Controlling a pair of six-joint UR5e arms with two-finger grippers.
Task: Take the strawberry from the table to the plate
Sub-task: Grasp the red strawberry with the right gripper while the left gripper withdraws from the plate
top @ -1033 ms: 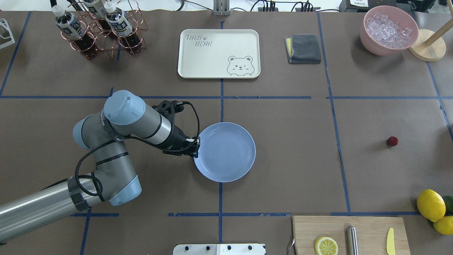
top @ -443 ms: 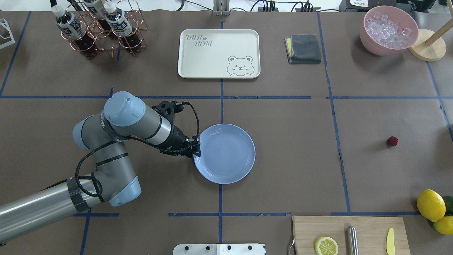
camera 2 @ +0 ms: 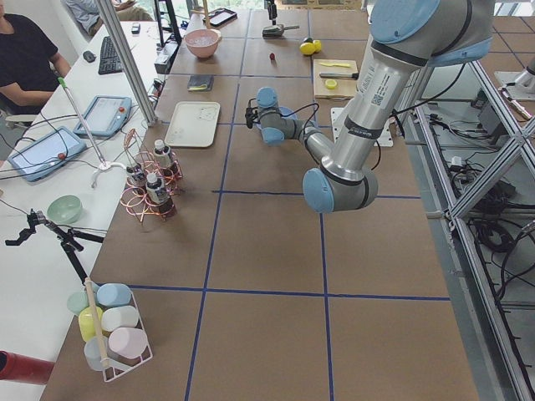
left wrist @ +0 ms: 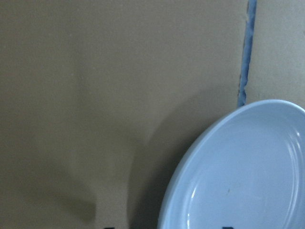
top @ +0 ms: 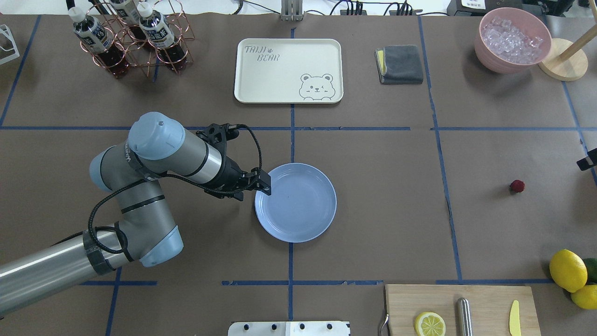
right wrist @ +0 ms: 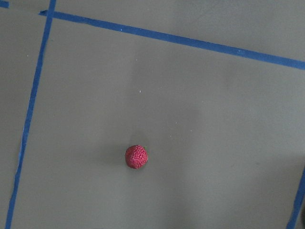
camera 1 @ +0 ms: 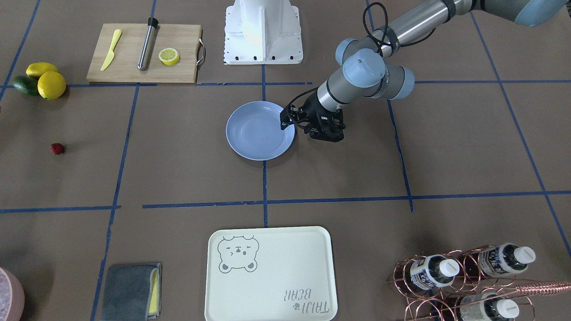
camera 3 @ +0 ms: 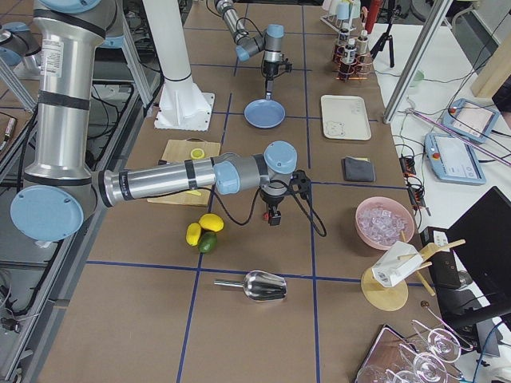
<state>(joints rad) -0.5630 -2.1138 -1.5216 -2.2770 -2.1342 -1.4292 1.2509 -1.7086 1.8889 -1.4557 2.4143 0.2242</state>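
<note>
My right gripper should next go down to the strawberry on the brown table and close around its red middle (camera 1: 56, 149) (right wrist: 137, 157), so that its green leaves stay free.
The strawberry (top: 517, 186) is a tiny dark-red berry lying alone on the brown table (top: 382, 196), far to the right. In the right wrist view the strawberry (right wrist: 137, 156) sits just below centre, and no fingers show there. My right gripper (camera 3: 273, 217) hangs over that spot and I cannot tell whether it is open or shut. The light-blue plate (top: 298, 205) lies flat at the table's middle with nothing on it. My left gripper (top: 264, 184) hovers open over the plate's left rim (left wrist: 190, 181), its fingertips wide apart.
A cutting board (top: 485, 298) with a lemon half, a metal rod and a yellow knife lies at the near right, beside lemons (top: 567, 269). At the far side stand a cream tray (top: 288, 70), a grey cloth (top: 399, 64), a pink bowl of ice (top: 512, 39) and a bottle rack (top: 135, 37).
My left gripper has lifted off the plate's left rim and shifted slightly toward the far side. The plate has settled flat. A black part of the right arm has entered at the right edge.
</note>
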